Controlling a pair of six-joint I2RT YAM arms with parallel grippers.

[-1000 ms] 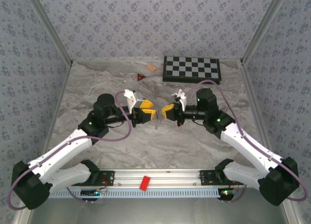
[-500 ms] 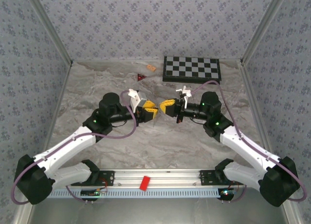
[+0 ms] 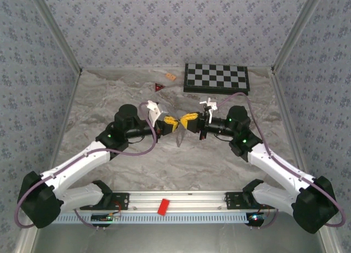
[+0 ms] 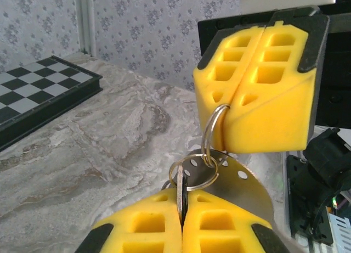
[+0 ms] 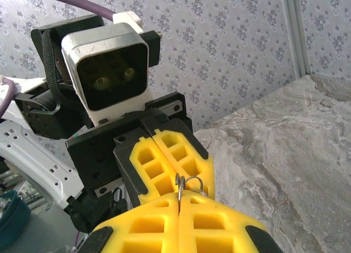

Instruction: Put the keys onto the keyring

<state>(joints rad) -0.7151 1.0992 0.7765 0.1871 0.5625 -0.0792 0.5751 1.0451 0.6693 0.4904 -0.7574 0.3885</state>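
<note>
I have only the keys in my left gripper, below the keyring, so I will take the keyring itself [image 4: 207, 136] with it before my right gripper opens for a new hold.
Both grippers meet tip to tip above the middle of the marble table. My left gripper [image 3: 171, 124] [image 4: 182, 202] is shut on the keys [image 4: 182, 188], a thin metal blade with a dark edge pinched upright between its yellow pads. A silver split ring [image 4: 193, 170] circles the key's top. It links to the keyring [image 4: 211, 133], a silvery loop on which my right gripper [image 3: 188, 121] [image 4: 233, 114] [image 5: 180, 202] is shut. A round perforated metal tag [image 4: 244, 181] hangs behind the rings. In the right wrist view the keyring [image 5: 189, 183] pokes out between the pads, and the left gripper [image 5: 173, 172] faces it.
A folded chessboard [image 3: 216, 77] [image 4: 33, 94] lies at the back right of the table. A small red triangle [image 3: 159, 87] and an orange chip [image 3: 171, 76] lie at the back centre. Patterned walls close in three sides. A red tag [image 3: 163, 207] sits on the front rail.
My left gripper has moved right to meet the right gripper and has closed on the key. The right gripper shifted slightly up, staying shut on the ring.
</note>
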